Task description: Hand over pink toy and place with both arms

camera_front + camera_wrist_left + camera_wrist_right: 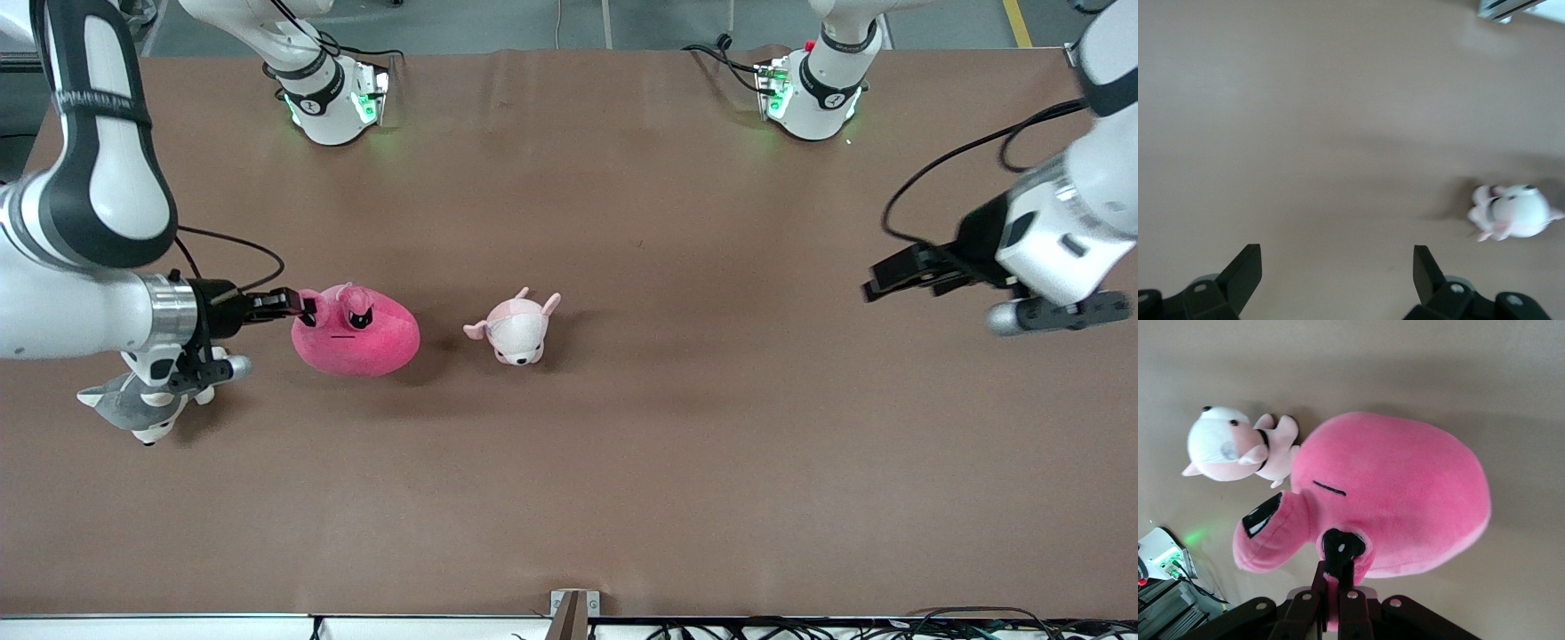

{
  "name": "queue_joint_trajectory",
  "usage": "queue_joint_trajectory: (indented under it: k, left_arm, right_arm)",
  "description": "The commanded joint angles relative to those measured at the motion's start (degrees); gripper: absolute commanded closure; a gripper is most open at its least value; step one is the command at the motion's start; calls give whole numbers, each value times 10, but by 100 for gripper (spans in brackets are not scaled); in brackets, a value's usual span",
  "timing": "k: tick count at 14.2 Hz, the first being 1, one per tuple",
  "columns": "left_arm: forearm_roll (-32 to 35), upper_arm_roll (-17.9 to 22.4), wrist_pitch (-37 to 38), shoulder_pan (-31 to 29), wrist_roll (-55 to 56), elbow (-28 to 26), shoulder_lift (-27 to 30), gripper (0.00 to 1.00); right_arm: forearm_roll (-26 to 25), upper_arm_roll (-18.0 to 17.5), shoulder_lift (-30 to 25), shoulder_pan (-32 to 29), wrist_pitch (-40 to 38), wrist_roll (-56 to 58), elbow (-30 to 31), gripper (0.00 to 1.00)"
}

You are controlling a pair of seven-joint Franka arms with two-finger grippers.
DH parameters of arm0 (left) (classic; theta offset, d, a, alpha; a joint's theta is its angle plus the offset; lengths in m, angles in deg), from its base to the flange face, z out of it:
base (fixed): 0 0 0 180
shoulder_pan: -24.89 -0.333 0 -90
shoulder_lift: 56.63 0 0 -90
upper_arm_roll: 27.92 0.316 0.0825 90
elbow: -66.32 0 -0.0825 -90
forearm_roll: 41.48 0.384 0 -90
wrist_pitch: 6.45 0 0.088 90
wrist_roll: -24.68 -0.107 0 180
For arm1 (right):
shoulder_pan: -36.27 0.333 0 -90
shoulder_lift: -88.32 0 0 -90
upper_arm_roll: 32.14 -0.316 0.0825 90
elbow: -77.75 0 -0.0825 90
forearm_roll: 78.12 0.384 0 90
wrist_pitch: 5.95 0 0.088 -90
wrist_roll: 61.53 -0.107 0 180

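Next, I should lower the pink toy, which is still held above the table, and release it on the brown table (314, 372) with my right gripper, beside the grey-and-white husky plush.
The pink toy (357, 332), a hot-pink rounded blob plush with black angry eyes, is held above the brown table (622, 462) toward the right arm's end. My right gripper (307, 308) is shut on a fold of the pink toy at its edge. In the right wrist view the fingers pinch pink fabric by a black eye, and the pink toy (1405, 493) fills the middle. My left gripper (876, 283) is open and empty, up in the air over the left arm's end of the table. The left wrist view shows its fingertips (1248, 263) wide apart over bare table.
A small pale pink-and-white puppy plush (518, 326) lies beside the pink toy toward the table's middle; it also shows in the left wrist view (1511, 211) and the right wrist view (1238, 450). A grey-and-white husky plush (135, 406) lies under the right arm's wrist.
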Motion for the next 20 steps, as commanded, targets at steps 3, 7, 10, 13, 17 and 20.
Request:
queue_joint_trajectory:
  k: [3,7,10,13,17,20]
  left_arm:
    - [6,-6,-4,-94,-126,-138,140,0]
    - [6,-3,-17,-98,-127,-122,140,0]
    - [6,-7,-17,-95,-125,-96,124,0]
    - [8,-7,-20,-96,-125,-81,116,0]
    - [49,-10,-20,-90,-125,-73,113,0]
    - [50,-9,-20,-91,-125,-73,113,0]
  right_arm:
    - [34,-9,34,-24,-3,7,-23,99]
    - [38,-9,53,-45,0,7,-24,99]
    - [44,-9,61,-48,14,9,-24,99]
    - [43,-9,73,-54,16,27,-25,99]
    - [45,-9,96,-64,19,41,-44,99]
    - [44,-9,109,-65,19,42,-58,99]
